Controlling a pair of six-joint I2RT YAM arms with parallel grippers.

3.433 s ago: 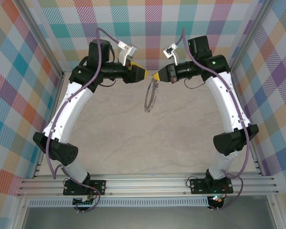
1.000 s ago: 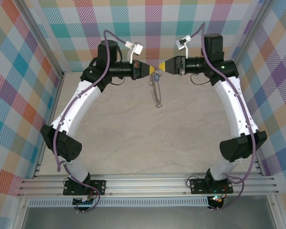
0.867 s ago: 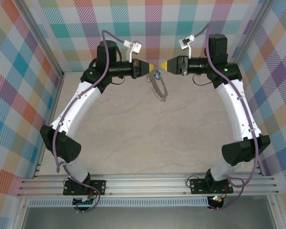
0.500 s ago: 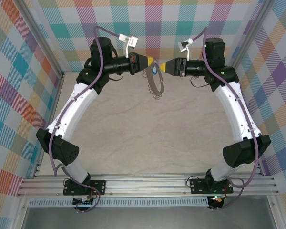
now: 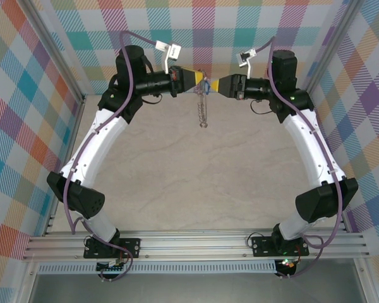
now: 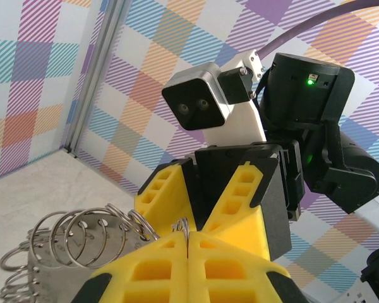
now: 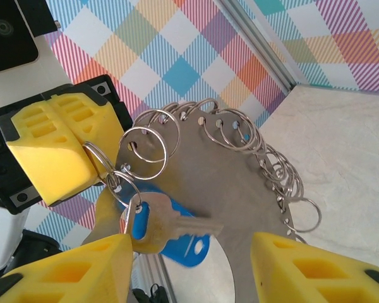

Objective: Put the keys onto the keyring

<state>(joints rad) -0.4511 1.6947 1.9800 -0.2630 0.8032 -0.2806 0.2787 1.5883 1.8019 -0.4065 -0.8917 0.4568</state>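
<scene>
I can see the key dangling just beyond my right gripper's fingertips, below the small ring in my left gripper, so next I pinch the key briefly, let it go, back my right gripper off, raise it and pinch that ring (image 7: pixel 98 158).
The keyring (image 7: pixel 252 183) is a thin grey metal hoop fringed with many small split rings. It hangs above the table (image 5: pixel 202 170) at the back middle, seen edge-on as keyring (image 5: pixel 203 108). My left gripper (image 6: pixel 187 243) is shut on one small ring at the hoop's rim; this gripper also appears as left gripper (image 5: pixel 199 83). A silvery key (image 7: pixel 170 222) with a blue oval tag (image 7: pixel 183 247) dangles from a small ring linked beside that grip. My right gripper (image 7: pixel 189 255) faces the left one with its jaws half open, the key hanging just beyond the fingertips (image 5: pixel 216 84).
The checked back wall (image 5: pixel 202 38) stands close behind both grippers. Side walls (image 5: pixel 25 126) close in left and right. Metal corner posts (image 5: pixel 57 57) run along the back corners. The marble-look table stretches bare toward the arm bases (image 5: pixel 114 243).
Both grippers have shifted a little toward the back wall. The right jaws opened about halfway and backed off, then came near again. The hoop swung and now hangs straight down from the left gripper.
</scene>
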